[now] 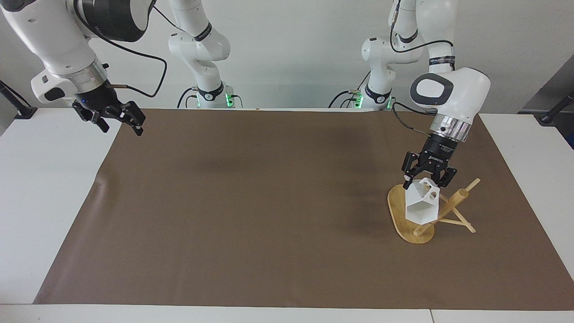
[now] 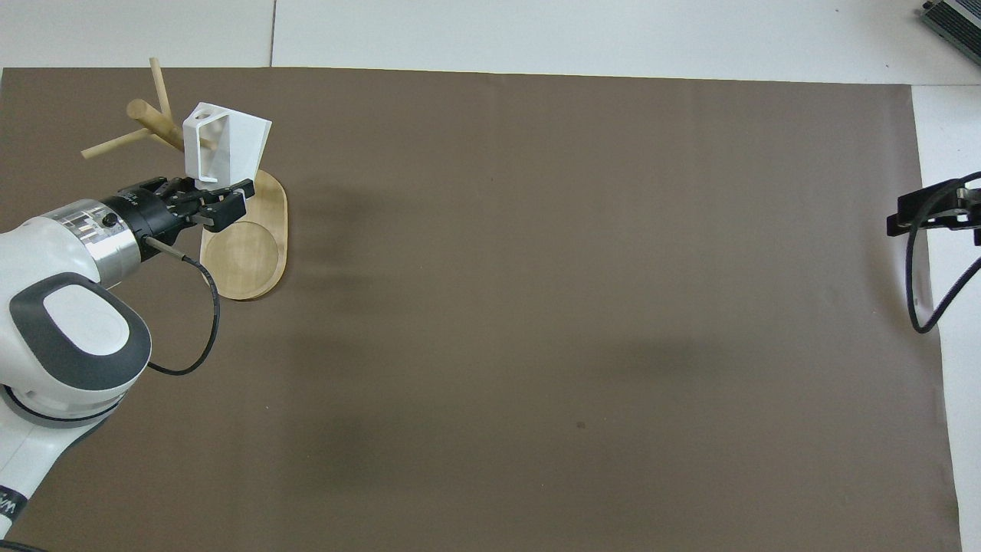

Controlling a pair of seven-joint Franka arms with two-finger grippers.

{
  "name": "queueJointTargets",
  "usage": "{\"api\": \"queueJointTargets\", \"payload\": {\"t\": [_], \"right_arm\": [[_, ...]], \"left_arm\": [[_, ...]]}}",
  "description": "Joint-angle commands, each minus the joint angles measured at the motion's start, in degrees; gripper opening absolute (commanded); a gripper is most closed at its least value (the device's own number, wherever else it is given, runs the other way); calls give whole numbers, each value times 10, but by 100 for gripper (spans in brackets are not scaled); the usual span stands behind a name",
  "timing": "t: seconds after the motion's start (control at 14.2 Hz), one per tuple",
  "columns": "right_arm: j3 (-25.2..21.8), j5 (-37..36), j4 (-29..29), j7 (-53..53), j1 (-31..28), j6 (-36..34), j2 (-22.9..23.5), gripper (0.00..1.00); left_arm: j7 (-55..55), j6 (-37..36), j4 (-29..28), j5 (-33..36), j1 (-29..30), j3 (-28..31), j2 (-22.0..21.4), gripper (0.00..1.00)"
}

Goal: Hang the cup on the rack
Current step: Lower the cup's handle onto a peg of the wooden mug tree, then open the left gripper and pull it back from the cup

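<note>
Next, my left gripper lets go of the white faceted cup on the rack's peg [image 2: 219,156] that shows through the gap of the cup's handle.
The white faceted cup [image 1: 420,207] [image 2: 230,146] hangs tilted over the bamboo rack [image 1: 450,206] [image 2: 157,123], close against its slanting post. The handle with its round hole faces the post. A piece of peg shows through the handle gap in the overhead view; whether it is threaded I cannot tell. My left gripper [image 1: 425,181] [image 2: 217,189] is shut on the cup's rim from above, over the rack's oval base [image 1: 397,211] [image 2: 247,257]. My right gripper [image 1: 120,129] [image 2: 923,217] waits open and empty in the air over the mat's corner at the right arm's end.
A brown mat [image 1: 251,202] covers most of the white table [image 1: 40,188]. The rack stands on it toward the left arm's end. A black stand [image 1: 18,105] sits at the table's edge by the right arm.
</note>
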Motion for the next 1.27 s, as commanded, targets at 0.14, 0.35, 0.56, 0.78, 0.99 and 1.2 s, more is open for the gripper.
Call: {"api": "queueJointTargets", "payload": {"t": [0.14, 0.35, 0.56, 0.78, 0.99, 1.2], "right_arm": [[-4, 6, -1, -15, 1, 1, -9, 100], [-4, 7, -2, -11, 2, 16, -8, 100], [-4, 7, -2, -11, 1, 16, -8, 100], [-4, 8, -5, -10, 1, 16, -9, 100], [-2, 8, -7, -11, 1, 15, -9, 100], [-2, 8, -9, -11, 2, 11, -10, 100]], "left_arm": [[-24, 15, 4, 6, 0, 1, 8, 0], [-31, 15, 4, 6, 0, 2, 8, 0], [-41, 20, 4, 6, 11, 2, 13, 0], [-51, 27, 4, 6, 11, 2, 15, 0], [-51, 27, 5, 6, 11, 2, 15, 99], [-50, 27, 5, 6, 10, 2, 15, 100]]}}
